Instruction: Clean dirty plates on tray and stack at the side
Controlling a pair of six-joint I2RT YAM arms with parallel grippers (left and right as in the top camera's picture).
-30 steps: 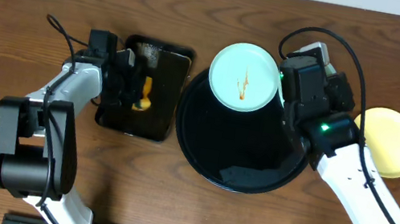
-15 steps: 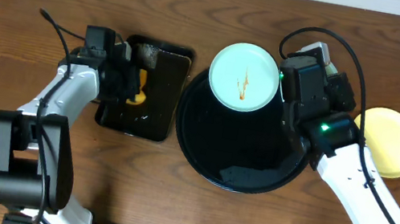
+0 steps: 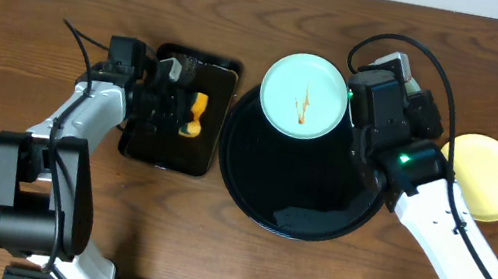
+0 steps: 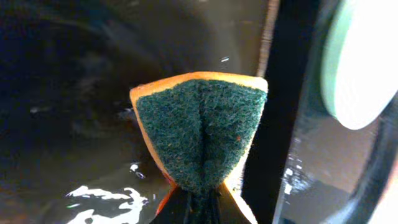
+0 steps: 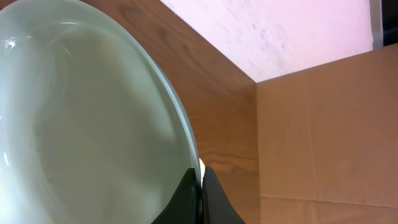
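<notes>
Next, I set the orange sponge down with my left gripper in the small rectangular black tray point(image 3: 192, 127), near the large round tray. The sponge is now held over the small tray.
My right gripper point(image 3: 349, 98) is shut on the rim of a clean pale plate, held tilted beside the pale mint-blue plate point(image 3: 305, 96) with an orange-brown smear that lies on the far edge of the large round black tray point(image 3: 250, 195). In the right wrist view the plate point(image 5: 81, 118) fills the left side, with the fingers point(image 5: 200, 180) pinching its rim. My left gripper point(image 3: 178, 111) is shut on an orange sponge with a green scouring face point(image 4: 202, 134), held over the small rectangular black tray point(image 3: 151, 149). A pale yellow plate point(image 3: 491, 178) lies on the table at the right. A third plate, mint with an orange-brown smear, rests on the far edge of the round tray, not held.
The small rectangular tray point(image 4: 62, 93) holds shiny liquid. The mint plate's edge point(image 4: 360, 62) shows at the right of the left wrist view. A cardboard box point(image 5: 323, 137) stands beyond the table's far edge.
My left gripper has swung right over the small tray with the sponge, toward the round tray. The right arm and its plate have not moved.
</notes>
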